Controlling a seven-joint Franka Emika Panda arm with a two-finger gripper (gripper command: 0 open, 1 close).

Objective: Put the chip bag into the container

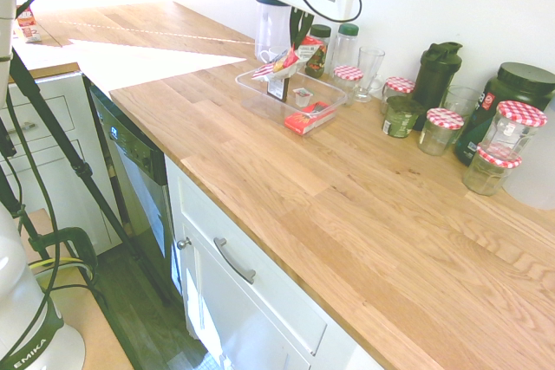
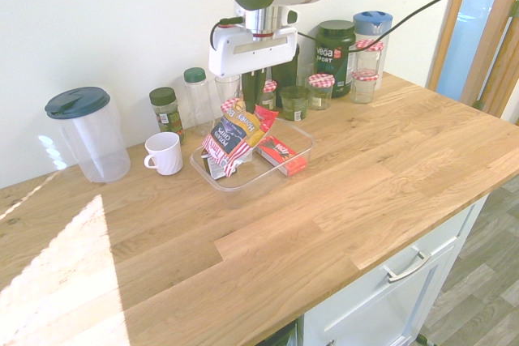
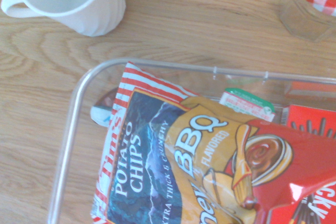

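Observation:
Next, my gripper releases the chip bag inside the clear container, in the open end (image 1: 282,87) (image 3: 170,174) next to the flat red packet.
The chip bag (image 2: 233,139), with red-and-white stripes, a dark blue panel and a yellow BBQ area, hangs tilted from my gripper, just over the container (image 2: 243,188). That container is a shallow clear tray on the wooden counter, near the back wall. My gripper (image 2: 269,105) holds the bag by its upper red corner, fingers closed. From the other side, the bag (image 1: 279,65) hangs over the tray (image 1: 260,97), held by the gripper (image 1: 301,41). The wrist view shows the bag (image 3: 184,166) large, above the tray's rounded rim (image 3: 73,108).
A flat red packet (image 2: 282,155) and a small green-lidded cup (image 3: 247,103) lie in the tray. A white mug (image 2: 165,153) and a clear pitcher (image 2: 87,131) stand beside it. Red-checked jars (image 1: 512,127), spice bottles and a dark tub (image 2: 334,46) line the wall.

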